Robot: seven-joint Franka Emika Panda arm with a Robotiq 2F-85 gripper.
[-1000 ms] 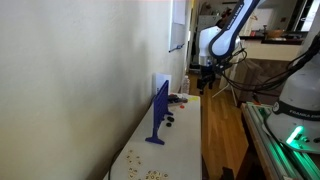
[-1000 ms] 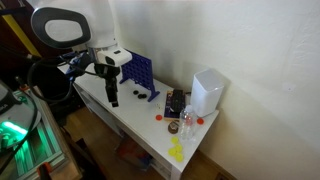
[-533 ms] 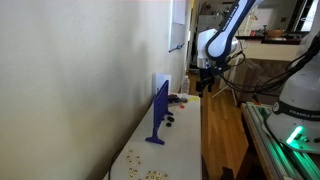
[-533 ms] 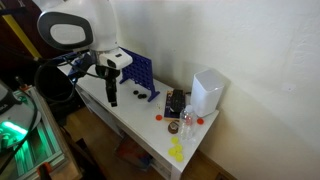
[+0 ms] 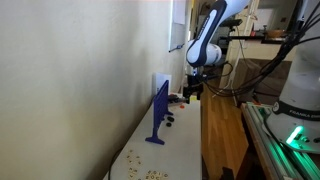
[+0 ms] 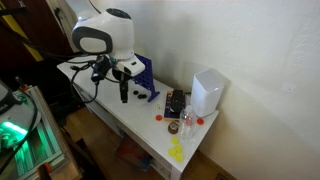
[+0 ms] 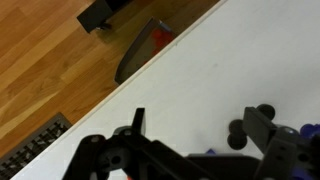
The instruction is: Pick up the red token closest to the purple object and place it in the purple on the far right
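Note:
The small red token (image 5: 182,106) closest to the purple object, just beyond the black tokens, is the next thing my gripper will go to and close on.
The purple object (image 6: 142,72) is a thin upright blue-purple board on a flared foot; it stands on the white table (image 6: 130,118) and shows edge-on in an exterior view (image 5: 158,115). My gripper (image 6: 125,95) hangs open and empty just in front of the board, close above the table, and shows in both exterior views (image 5: 190,92). In the wrist view the open jaws (image 7: 200,125) frame bare white table, with black tokens (image 7: 250,128) by the right finger. A small red token (image 6: 159,116) lies on the table to the right of the gripper. Red pieces show in the wrist view, in a tray on the floor.
A white box (image 6: 207,92) stands at the table's far end beside a dark tray (image 6: 176,102) and a small bottle (image 6: 187,122). Another red piece (image 6: 200,119) and a yellow item (image 6: 177,150) lie near the edge. Wood floor (image 7: 50,70) runs beside the table.
The arm has swung in over the table toward the purple board; the gripper has shifted closer to the board and stays open.

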